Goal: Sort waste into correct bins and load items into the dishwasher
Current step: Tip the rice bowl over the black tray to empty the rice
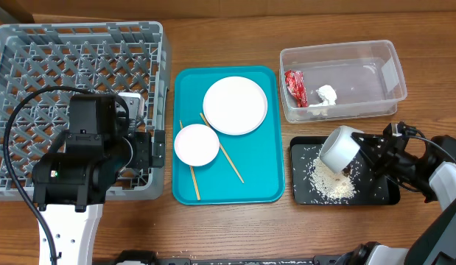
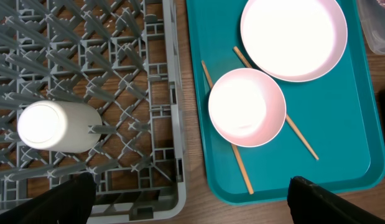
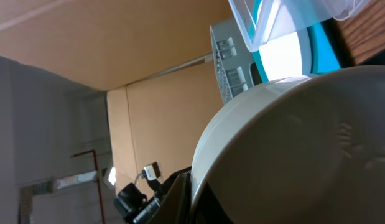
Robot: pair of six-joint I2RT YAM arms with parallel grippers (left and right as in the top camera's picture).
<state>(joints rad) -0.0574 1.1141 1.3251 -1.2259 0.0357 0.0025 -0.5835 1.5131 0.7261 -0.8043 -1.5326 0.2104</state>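
I should use my right gripper to set the white bowl, which is tipped over the black tray, down on the white plate in the teal tray (image 1: 233, 103).
The grey dish rack (image 1: 36, 51) stands at the left, and a small white cup (image 2: 55, 126) lies in it. My left gripper (image 2: 192, 205) is open and empty over the rack's right edge (image 1: 158, 147). The teal tray (image 1: 268, 188) holds the white plate (image 1: 235, 104), the pale pink bowl (image 1: 197, 144) and two chopsticks (image 1: 231, 163). The clear tub (image 1: 360, 66) holds the red wrapper (image 1: 295, 87) and the white tissue (image 1: 327, 94). My right gripper (image 1: 364, 156) is shut on the white bowl (image 1: 339, 147), tipped over the black tray (image 1: 382, 195), where rice (image 1: 327, 180) lies. The bowl (image 3: 304, 149) fills the lower right of the right wrist view.
The plate (image 2: 293, 37), the pink bowl (image 2: 247, 106) and the chopsticks (image 2: 242, 171) also show in the left wrist view. The tray sits just right of the rack wall (image 2: 176, 124). Bare wooden table (image 1: 213, 29) runs along the back and front.
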